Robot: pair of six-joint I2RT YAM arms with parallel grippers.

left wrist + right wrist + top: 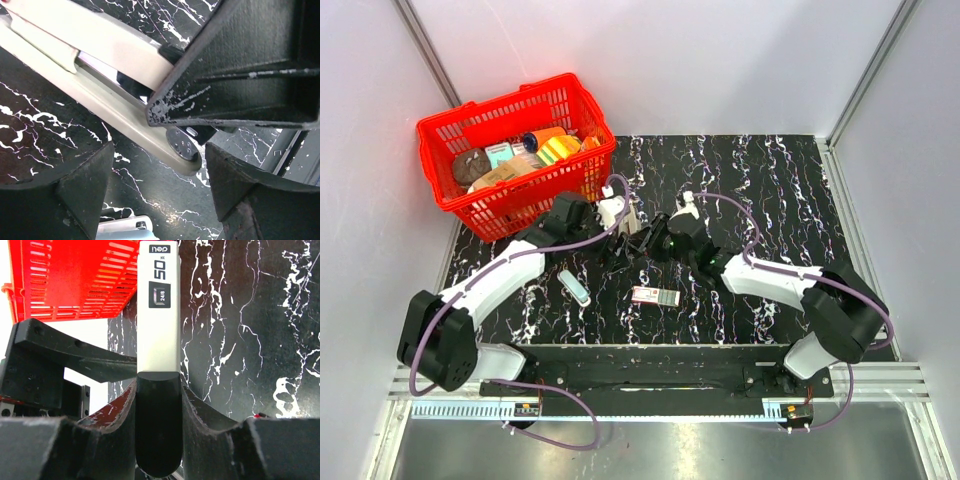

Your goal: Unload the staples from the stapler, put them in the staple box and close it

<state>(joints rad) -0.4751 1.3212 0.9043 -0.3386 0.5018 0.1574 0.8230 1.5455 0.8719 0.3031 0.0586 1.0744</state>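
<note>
Next, I release the stapler with my right gripper on the black marbled table (663, 227) behind the small red-and-white box.
The stapler (158, 315) is slim, with a cream-white top marked "50 24/8" and a black front end. My right gripper (159, 405) is shut on that black end and holds it. In the left wrist view the stapler (100, 55) runs diagonally, hinged slightly open, with its silvery metal and round anvil plate (182, 145) showing. My left gripper (159, 167) is open; the stapler's base lies just at its fingertips, not clamped. In the top view both grippers meet at the table's middle, the left (623, 238) and the right (665, 240), with the stapler (645, 243) between them.
A red basket (450, 135) with several items stands at the back left, also in the right wrist view (75, 275). A pale blue-white slim bar (574, 287) and a small red-and-white box (656, 296) lie on the black marbled table (770, 180) in front of the grippers.
</note>
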